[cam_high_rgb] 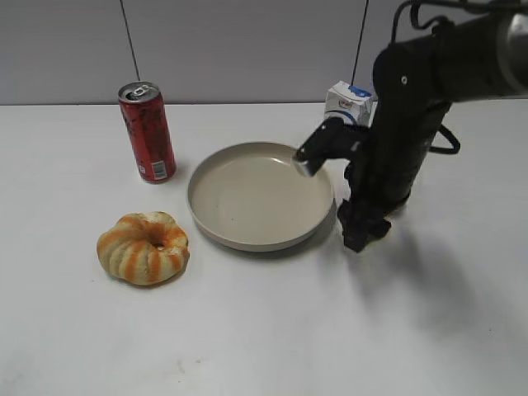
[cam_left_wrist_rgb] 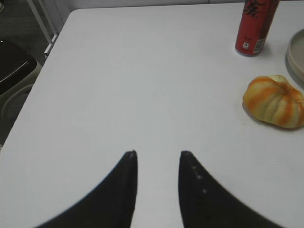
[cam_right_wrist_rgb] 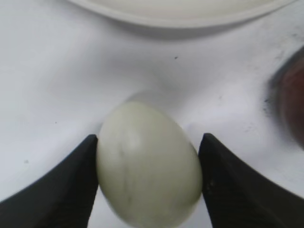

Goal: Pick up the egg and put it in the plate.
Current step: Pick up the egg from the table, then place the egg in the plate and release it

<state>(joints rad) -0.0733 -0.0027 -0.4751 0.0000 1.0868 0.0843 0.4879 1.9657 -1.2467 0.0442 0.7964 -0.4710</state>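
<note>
Next, my right gripper lets go of the egg inside the beige plate (cam_high_rgb: 262, 209), a little toward the plate's front rim from its middle.
The pale cream egg (cam_right_wrist_rgb: 149, 164) sits between the two fingers of my right gripper (cam_right_wrist_rgb: 149, 137), which touch it on both sides, low over the white table. The beige plate (cam_right_wrist_rgb: 180, 16) lies just beyond the egg. In the exterior view the right gripper (cam_high_rgb: 359, 235) is down at the table by the right rim of the plate (cam_high_rgb: 239, 235), and the egg is hidden behind the arm. My left gripper (cam_left_wrist_rgb: 158, 153) is open and empty over bare table, far left of the plate's edge (cam_left_wrist_rgb: 297, 57).
A red can (cam_high_rgb: 148, 132) stands left of the plate, with orange-striped ring bread (cam_high_rgb: 143, 247) in front of it. A white-and-blue carton (cam_high_rgb: 346, 101) stands behind the right arm. A dark red fruit (cam_right_wrist_rgb: 292, 102) lies just right of the egg.
</note>
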